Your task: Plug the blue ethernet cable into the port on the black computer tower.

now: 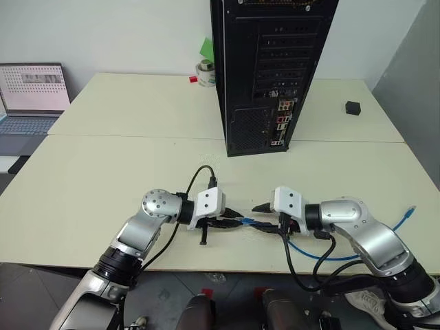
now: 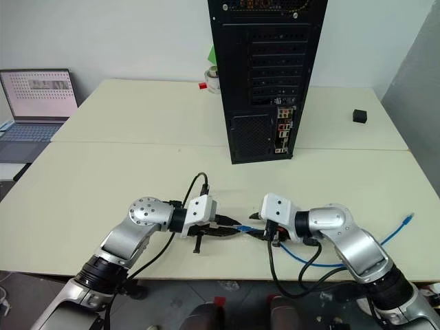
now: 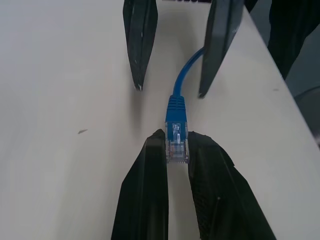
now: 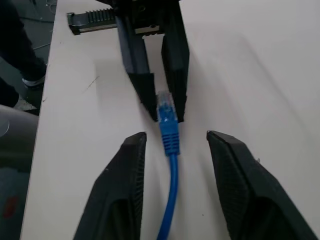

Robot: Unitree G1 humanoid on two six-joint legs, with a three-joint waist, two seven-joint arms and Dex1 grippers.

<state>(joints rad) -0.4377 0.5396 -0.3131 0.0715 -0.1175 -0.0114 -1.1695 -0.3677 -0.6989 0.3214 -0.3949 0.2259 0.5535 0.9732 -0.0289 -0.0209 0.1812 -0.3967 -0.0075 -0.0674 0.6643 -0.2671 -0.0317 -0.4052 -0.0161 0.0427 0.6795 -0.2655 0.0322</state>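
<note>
Next, my right gripper takes the cable (image 4: 171,147) just behind the clear plug first, since my left gripper's fingers are pinching that plug, which must go into the port.
The blue ethernet cable (image 1: 323,256) loops along the table's front edge at the right. Its far plug (image 1: 410,210) lies loose there. The near clear plug (image 3: 176,145) is pinched between the tips of my left gripper (image 3: 176,137), which is shut on it. My right gripper (image 4: 175,135) faces the left one; its fingers are spread on either side of the cable just behind the plug, touching nothing. Both grippers hover low near the table's front middle (image 1: 234,220). The black computer tower (image 1: 265,69) stands behind them, rear face towards me. The port in its connector strip (image 1: 282,124) is too small to pick out.
A laptop (image 1: 31,96) sits open at the far left. A small black cube (image 1: 353,107) rests to the tower's right. A tape roll (image 1: 205,72) stands behind the tower's left side. The cream table (image 1: 124,172) has bare room between the grippers and the tower.
</note>
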